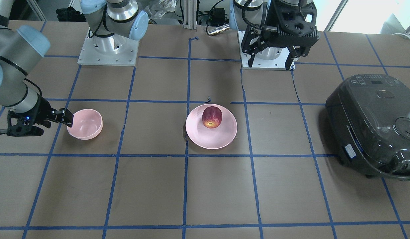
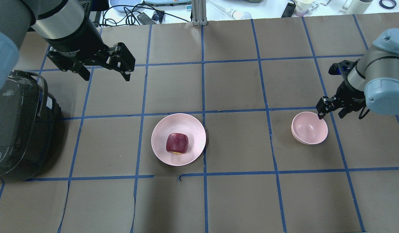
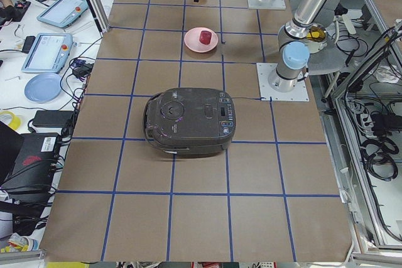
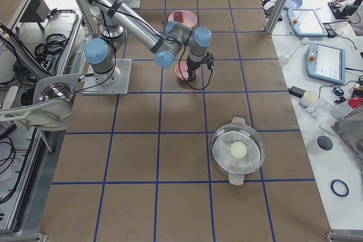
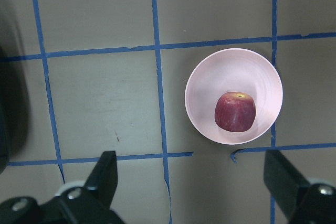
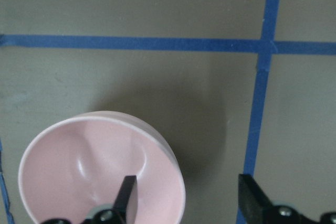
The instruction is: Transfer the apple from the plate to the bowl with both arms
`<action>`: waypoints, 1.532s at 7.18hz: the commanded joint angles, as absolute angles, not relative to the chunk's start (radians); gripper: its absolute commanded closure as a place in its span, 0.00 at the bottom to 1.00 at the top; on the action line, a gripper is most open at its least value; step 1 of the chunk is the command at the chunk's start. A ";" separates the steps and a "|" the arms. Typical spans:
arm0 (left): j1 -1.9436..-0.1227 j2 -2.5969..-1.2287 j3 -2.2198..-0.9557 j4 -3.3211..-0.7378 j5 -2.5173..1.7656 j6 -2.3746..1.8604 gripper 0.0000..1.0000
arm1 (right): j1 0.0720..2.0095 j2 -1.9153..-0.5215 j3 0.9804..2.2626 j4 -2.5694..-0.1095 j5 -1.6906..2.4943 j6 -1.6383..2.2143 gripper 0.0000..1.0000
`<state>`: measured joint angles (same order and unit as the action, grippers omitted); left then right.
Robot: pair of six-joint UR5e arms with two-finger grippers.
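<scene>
The robot's right gripper will close on the rim of the small pink bowl (image 1: 71,124) (image 6: 183,195), on the side that is farthest from the pale pink plate.
The dark red apple (image 1: 212,117) lies on the pale pink plate (image 1: 221,137) near the table's middle; it also shows in the overhead view (image 2: 177,142) and the left wrist view (image 5: 234,111). My left gripper (image 2: 106,73) is open and empty, high above the table, back and to the left of the plate (image 2: 190,125). The small pink bowl (image 2: 307,130) stands to the right. My right gripper (image 2: 321,114) is open at the bowl's rim. In the right wrist view one finger (image 6: 126,192) is inside the bowl (image 6: 68,166) and the other (image 6: 252,198) outside.
A dark grey rice cooker (image 2: 15,129) stands at the table's left end, beside the left arm. A metal pot (image 4: 238,150) with a white ball in it stands far past the bowl on the right. Blue tape lines grid the brown table.
</scene>
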<state>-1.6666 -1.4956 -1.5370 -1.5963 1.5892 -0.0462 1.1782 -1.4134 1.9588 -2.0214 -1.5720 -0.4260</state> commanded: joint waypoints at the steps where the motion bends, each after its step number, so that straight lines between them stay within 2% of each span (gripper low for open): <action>1: -1.664 -1.496 -1.537 -1.595 1.588 -0.046 0.00 | 1.221 -1.528 1.784 -1.760 -1.566 -0.387 0.00; 3: -1.661 -1.494 -1.537 -1.597 1.588 -0.046 0.00 | 1.363 -1.531 1.593 -1.565 -1.574 -0.222 0.00; 4: -1.660 -1.494 -1.537 -1.595 1.585 -0.045 0.00 | 1.440 -1.532 1.565 -1.519 -1.575 -0.096 0.00; 6: -1.657 -1.494 -1.537 -1.597 1.585 -0.045 0.00 | 1.572 -1.529 1.557 -1.526 -1.572 -0.018 0.00; 11: -1.641 -1.502 -1.537 -1.594 1.580 -0.041 0.00 | 1.572 -1.554 1.559 -1.516 -1.575 -0.017 0.00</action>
<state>-1.6475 -1.4992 -1.5370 -1.5931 1.5828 -0.0423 1.5725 -1.5479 1.5570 -1.5158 -1.5685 -0.0174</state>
